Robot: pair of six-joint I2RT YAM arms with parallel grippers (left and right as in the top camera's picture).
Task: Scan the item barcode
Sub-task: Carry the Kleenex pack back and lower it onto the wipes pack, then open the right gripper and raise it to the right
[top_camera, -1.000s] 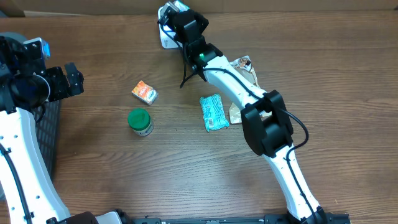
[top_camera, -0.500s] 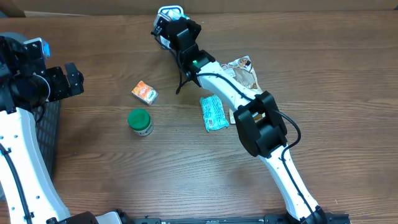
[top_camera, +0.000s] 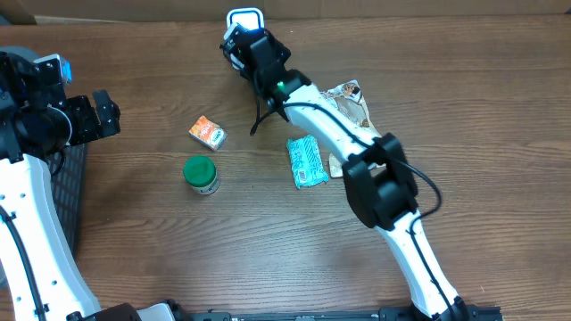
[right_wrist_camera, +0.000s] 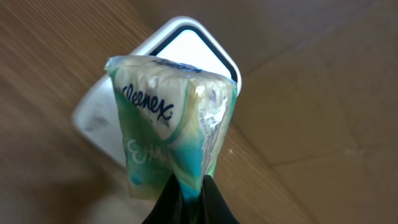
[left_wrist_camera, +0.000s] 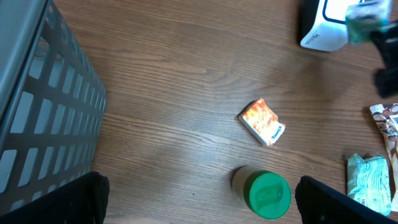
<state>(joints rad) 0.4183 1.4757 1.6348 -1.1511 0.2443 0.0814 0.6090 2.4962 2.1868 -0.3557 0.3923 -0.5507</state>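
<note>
I will use my right gripper to set the Kleenex tissue pack down between the teal packet and the snack wrapper [top_camera: 329, 148].
My right gripper [right_wrist_camera: 189, 186] is shut on the lower edge of a green and white Kleenex tissue pack [right_wrist_camera: 168, 137]. The pack hangs close to the white barcode scanner with a black-rimmed window [right_wrist_camera: 186, 46]. In the overhead view the right gripper [top_camera: 241, 40] sits at the back of the table, just below the scanner [top_camera: 245, 16]. The left wrist view shows the scanner [left_wrist_camera: 323, 31] at its top right, with the blurred pack [left_wrist_camera: 367, 12] beside it. My left gripper [top_camera: 98, 114] stands open at the far left, holding nothing.
A small orange box [top_camera: 207, 132], a green-lidded jar [top_camera: 202, 174], a teal packet [top_camera: 306, 160] and a snack wrapper [top_camera: 350, 98] lie mid-table. A grey basket [left_wrist_camera: 37, 112] stands at the left edge under the left arm.
The right arm has swung a little to the left, drawing the tissue pack off the scanner's window, and is still moving. The left arm has not moved.
</note>
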